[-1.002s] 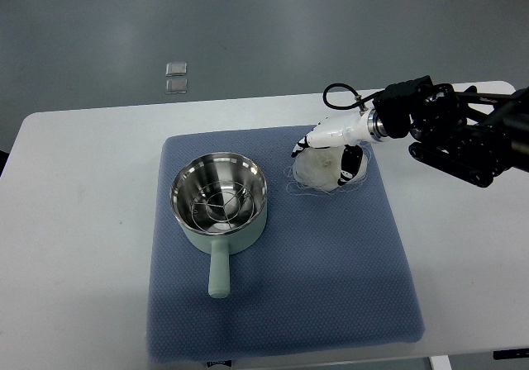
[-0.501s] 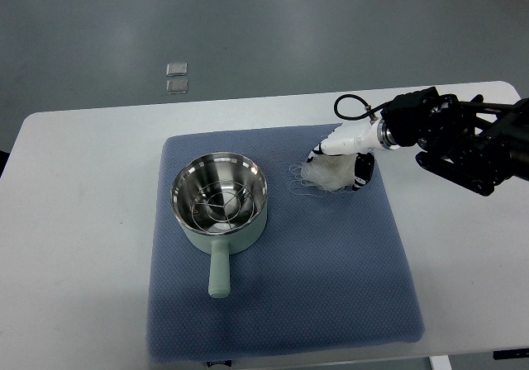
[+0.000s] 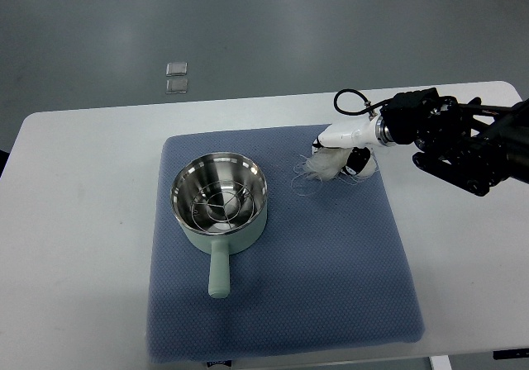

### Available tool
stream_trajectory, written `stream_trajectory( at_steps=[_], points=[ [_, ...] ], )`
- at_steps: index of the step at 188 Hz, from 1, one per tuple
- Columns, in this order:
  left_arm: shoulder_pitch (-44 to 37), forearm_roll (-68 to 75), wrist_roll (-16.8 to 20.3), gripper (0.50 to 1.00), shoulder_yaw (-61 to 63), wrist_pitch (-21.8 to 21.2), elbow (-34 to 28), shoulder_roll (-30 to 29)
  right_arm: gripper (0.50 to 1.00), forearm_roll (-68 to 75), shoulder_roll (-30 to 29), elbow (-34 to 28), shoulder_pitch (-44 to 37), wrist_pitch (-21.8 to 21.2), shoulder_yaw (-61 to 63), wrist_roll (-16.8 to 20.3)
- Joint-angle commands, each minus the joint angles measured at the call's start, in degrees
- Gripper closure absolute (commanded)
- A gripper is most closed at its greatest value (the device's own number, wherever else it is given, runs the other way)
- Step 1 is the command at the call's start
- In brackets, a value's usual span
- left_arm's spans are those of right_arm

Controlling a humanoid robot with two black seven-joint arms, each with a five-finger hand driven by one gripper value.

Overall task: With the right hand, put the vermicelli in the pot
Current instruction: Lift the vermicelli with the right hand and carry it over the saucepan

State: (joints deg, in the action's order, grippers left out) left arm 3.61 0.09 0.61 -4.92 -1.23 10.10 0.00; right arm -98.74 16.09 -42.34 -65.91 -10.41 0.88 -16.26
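The robot's right gripper will release the vermicelli on the rack inside the pale green pot (image 3: 219, 193).
A pale green pot (image 3: 219, 205) with a steel inside and a rack in it stands on the left half of the blue mat (image 3: 331, 263), its handle toward me. My right hand (image 3: 337, 155) reaches in from the right and is shut on a white bundle of vermicelli (image 3: 321, 167), which hangs slightly above the mat to the right of the pot. Loose strands trail from the bundle. The left arm does not show.
The mat lies on a white table (image 3: 83, 221). Two small clear packets (image 3: 176, 77) lie on the grey floor beyond the table's far edge. My right arm's black joints (image 3: 450, 139) hover over the table's right side.
The right hand has closed on the vermicelli and lifted it a little off the mat, drawing it slightly back from where it lay.
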Motion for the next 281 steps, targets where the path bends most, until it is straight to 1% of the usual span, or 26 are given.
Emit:
stream_trajectory(
  at_steps=[1,27,69,93,138,191,235,273,274,275,276,277,278,279,280,281],
  points=[
    [0.0,0.0,0.0,0.5,0.0,0.0,0.0,0.0,1.0,0.39,0.34,-0.29,-0.19,0.65,2.81,0.0],
    [0.0,0.0,0.0,0.5,0.0,0.0,0.0,0.0,1.0,2.06,2.01,-2.4,-0.54,0.47,8.79,0.0],
    [0.0,0.0,0.0,0.5,0.0,0.0,0.0,0.0,1.0,10.4,4.56,-9.16,-7.13,-0.05,10.9,0.0],
    [0.0,0.0,0.0,0.5,0.0,0.0,0.0,0.0,1.0,13.57,4.56,-13.82,-9.24,-0.05,10.9,-0.09],
    [0.0,0.0,0.0,0.5,-0.09,0.0,0.0,0.0,1.0,14.19,2.63,-20.33,-8.8,-0.76,10.81,-0.62],
    [0.0,0.0,0.0,0.5,0.0,0.0,0.0,0.0,1.0,13.84,-1.94,-21.47,-3.44,-2.07,9.84,-0.97],
    [0.0,0.0,-0.09,0.5,0.0,0.0,0.09,0.0,1.0,13.48,-2.29,-22.17,-1.5,-2.6,8.88,-1.06],
    [0.0,0.0,0.0,0.5,0.09,0.0,0.09,0.0,1.0,13.4,-2.12,-22.35,-0.89,-1.81,8.61,-1.06],
    [0.0,0.0,0.0,0.5,0.09,0.0,0.09,0.0,0.929,13.4,-2.12,-22.35,-0.89,-1.72,8.61,-1.06],
    [0.0,0.0,0.0,0.5,0.09,0.0,0.09,0.0,0.928,13.4,-2.12,-22.35,-0.89,-1.72,8.61,-1.06],
    [0.0,0.0,0.0,0.5,0.09,0.09,0.09,0.0,0.857,13.4,-2.03,-22.35,-0.89,-1.55,8.61,-1.06],
    [0.0,0.0,0.0,0.5,0.09,0.09,0.09,0.0,0.857,13.4,-2.03,-22.35,-0.89,-1.55,8.61,-1.06],
    [0.0,0.0,0.0,0.5,0.09,0.0,0.09,0.0,0.792,13.4,-2.03,-22.35,-0.89,-1.46,8.61,-1.06],
    [0.0,0.0,0.0,0.5,0.09,0.0,0.09,0.0,0.791,13.4,-2.03,-22.35,-0.89,-1.46,8.61,-1.06],
    [0.0,0.0,0.0,0.5,0.09,0.09,0.09,0.0,0.73,13.4,-2.03,-22.35,-0.98,-1.37,8.7,-1.06],
    [0.0,0.0,0.0,0.5,0.09,0.09,0.09,0.0,0.73,13.4,-2.03,-22.35,-0.98,-1.37,8.7,-1.06]
  ],
)
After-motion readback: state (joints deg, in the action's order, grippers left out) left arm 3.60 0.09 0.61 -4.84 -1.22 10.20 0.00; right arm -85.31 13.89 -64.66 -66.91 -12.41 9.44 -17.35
